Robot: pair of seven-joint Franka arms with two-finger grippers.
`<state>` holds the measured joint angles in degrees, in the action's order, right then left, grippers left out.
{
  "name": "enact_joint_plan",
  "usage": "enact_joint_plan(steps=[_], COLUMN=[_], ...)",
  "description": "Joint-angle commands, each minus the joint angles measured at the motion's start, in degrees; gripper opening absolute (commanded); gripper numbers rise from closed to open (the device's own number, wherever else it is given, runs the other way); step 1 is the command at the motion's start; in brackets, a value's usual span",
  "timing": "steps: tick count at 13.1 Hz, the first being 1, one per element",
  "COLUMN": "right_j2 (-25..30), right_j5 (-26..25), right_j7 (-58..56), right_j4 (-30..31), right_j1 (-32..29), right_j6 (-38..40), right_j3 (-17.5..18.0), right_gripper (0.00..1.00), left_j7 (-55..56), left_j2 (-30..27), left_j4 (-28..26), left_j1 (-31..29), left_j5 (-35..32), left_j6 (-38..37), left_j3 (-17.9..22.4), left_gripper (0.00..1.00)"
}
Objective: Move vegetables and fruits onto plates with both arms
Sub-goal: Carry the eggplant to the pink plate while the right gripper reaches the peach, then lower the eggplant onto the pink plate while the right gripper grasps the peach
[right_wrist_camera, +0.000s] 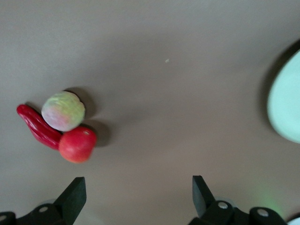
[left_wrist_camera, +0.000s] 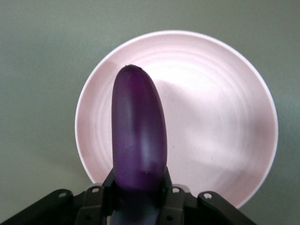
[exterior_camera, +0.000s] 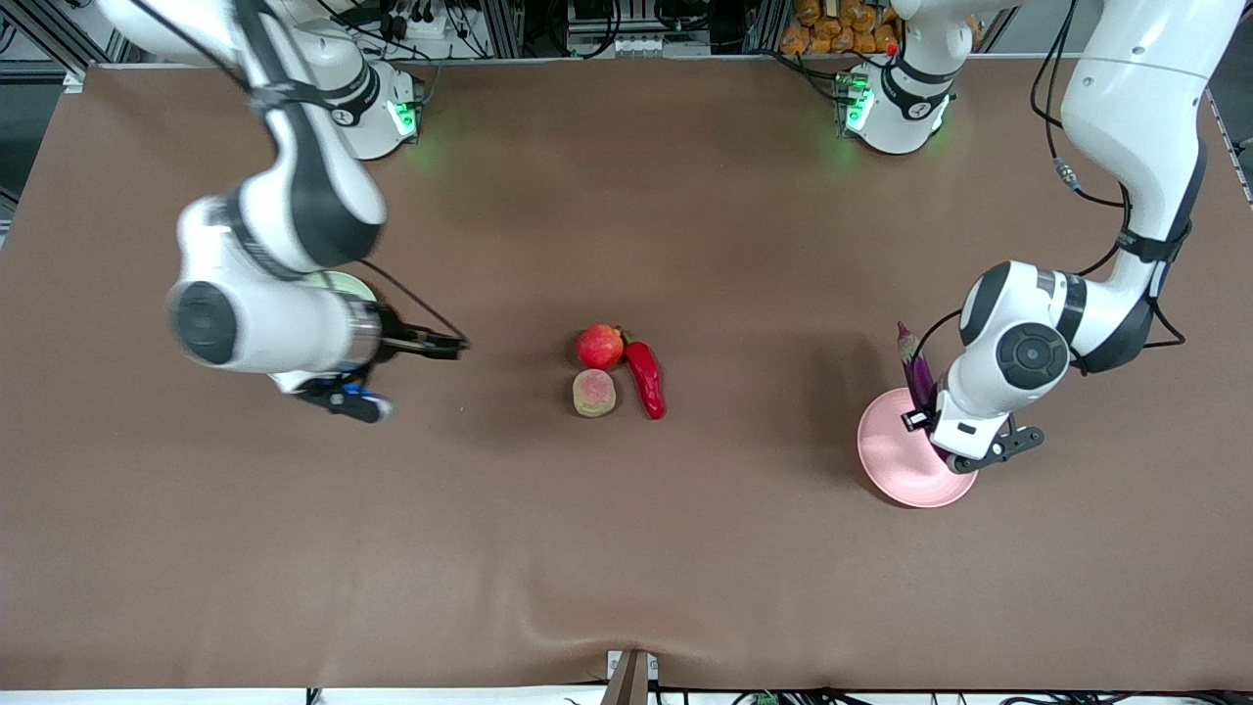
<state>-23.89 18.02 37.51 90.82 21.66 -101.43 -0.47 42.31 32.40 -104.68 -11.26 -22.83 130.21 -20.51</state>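
Note:
The pink-and-green fruit lies beside the round red fruit and the red chili pepper. My right gripper will close around the middle of the pink-and-green fruit (exterior_camera: 593, 394) (right_wrist_camera: 63, 111).
My left gripper (exterior_camera: 928, 419) (left_wrist_camera: 139, 182) is shut on the purple eggplant (exterior_camera: 917, 370) (left_wrist_camera: 138, 136). It holds the eggplant level, stem cap to the back and rounded end to the front, over the pink plate (exterior_camera: 896, 462) (left_wrist_camera: 215, 117). In the middle of the table, close together, lie the round red fruit (exterior_camera: 599, 346) (right_wrist_camera: 77, 144), the pink-and-green fruit (exterior_camera: 593, 393) (right_wrist_camera: 63, 111) and the red chili pepper (exterior_camera: 646, 380) (right_wrist_camera: 36, 126). My right gripper (exterior_camera: 452, 345) (right_wrist_camera: 138, 190) is open and holds nothing; it hangs over bare table between the green plate (exterior_camera: 348, 284) (right_wrist_camera: 287, 105) and the fruits. The right arm hides most of the green plate.
The brown table cover (exterior_camera: 626, 548) runs wide and flat around the pile. The two arm bases (exterior_camera: 372, 108) (exterior_camera: 896, 103) stand at the edge farthest from the front camera.

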Motion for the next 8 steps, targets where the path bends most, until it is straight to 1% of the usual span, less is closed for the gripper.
enact_joint_plan(steps=[1, 3, 5, 7, 8], right_j2=[-4.57, -7.21, -10.45, -14.06, -15.12], right_j5=[0.87, 0.87, 0.61, 0.17, 0.0], right_j7=[13.94, 17.58, 24.85, 27.0, 27.0], right_j4=[-0.65, -0.82, -1.17, -1.7, -2.05], right_j1=[6.7, 9.17, 11.11, 12.61, 13.13], right_j6=[-8.3, -14.81, -24.12, -30.29, -32.32], right_j3=[-0.59, -0.59, -0.59, -0.67, -0.67], right_gripper=[1.0, 1.0, 1.0, 1.0, 1.0], left_j7=[-1.27, -1.44, -1.8, -1.88, -1.89], left_j2=[1.61, 2.4, 3.37, 4.34, 4.6], left_j4=[3.07, 3.86, 4.3, 4.39, 4.48], left_j1=[0.1, -0.25, -0.25, -0.25, -0.34], left_j5=[-0.03, -0.03, -0.03, -0.11, -0.2], left_j6=[-1.01, -1.01, -0.93, -0.84, -0.84], left_j3=[-0.5, -0.5, -0.41, -0.41, -0.41], left_gripper=[0.0, 0.0, 0.0, 0.0, 0.11])
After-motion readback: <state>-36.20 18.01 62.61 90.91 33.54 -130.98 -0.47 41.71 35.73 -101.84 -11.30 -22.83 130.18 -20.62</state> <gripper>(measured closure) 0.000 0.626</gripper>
